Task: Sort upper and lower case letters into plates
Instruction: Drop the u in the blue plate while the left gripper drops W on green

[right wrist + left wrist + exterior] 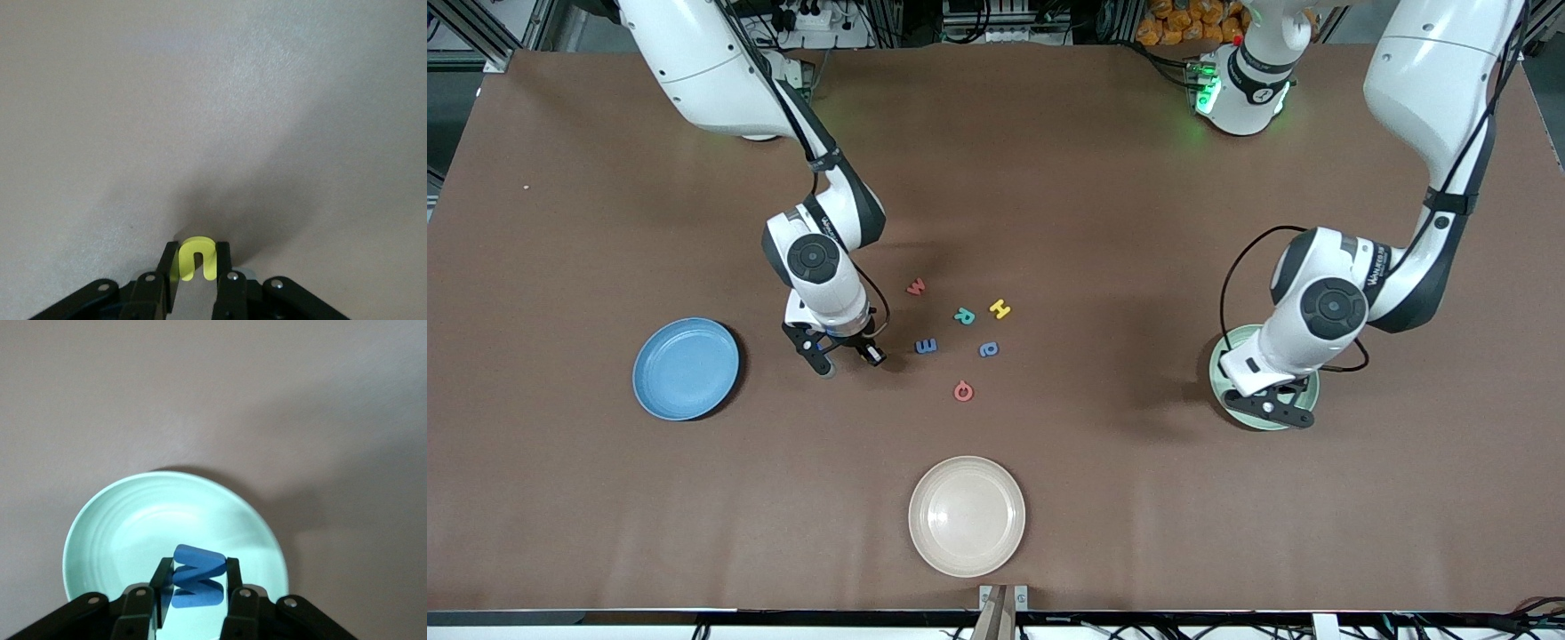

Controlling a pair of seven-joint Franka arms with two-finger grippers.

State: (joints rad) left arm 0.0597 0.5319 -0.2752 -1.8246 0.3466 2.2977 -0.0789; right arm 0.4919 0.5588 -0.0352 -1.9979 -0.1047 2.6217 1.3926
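Observation:
I need to let go of the yellow arch-shaped letter, now held over bare table, with my right gripper near the middle of the empty blue plate (678, 380).
My left gripper (1276, 411) is over the mint green plate (1221, 369), which the arm mostly hides. In the left wrist view the left gripper (197, 570) is shut on a blue zigzag letter (199, 585), a little above the plate (120, 527). My right gripper (851, 360) is over bare table between the blue plate (685, 368) and the loose letters. In the right wrist view the right gripper (196, 257) is shut on a yellow arch-shaped letter (208, 263). On the table lie a red W (916, 286), a teal R (964, 316), a yellow H (1000, 308), a blue E (926, 346), a small blue letter (988, 349) and a red round letter (963, 390).
A cream-beige plate (967, 516) with nothing in it sits near the table's front edge, nearer to the front camera than the letters. The blue plate holds nothing. The brown table (1103, 222) spreads wide around the letters.

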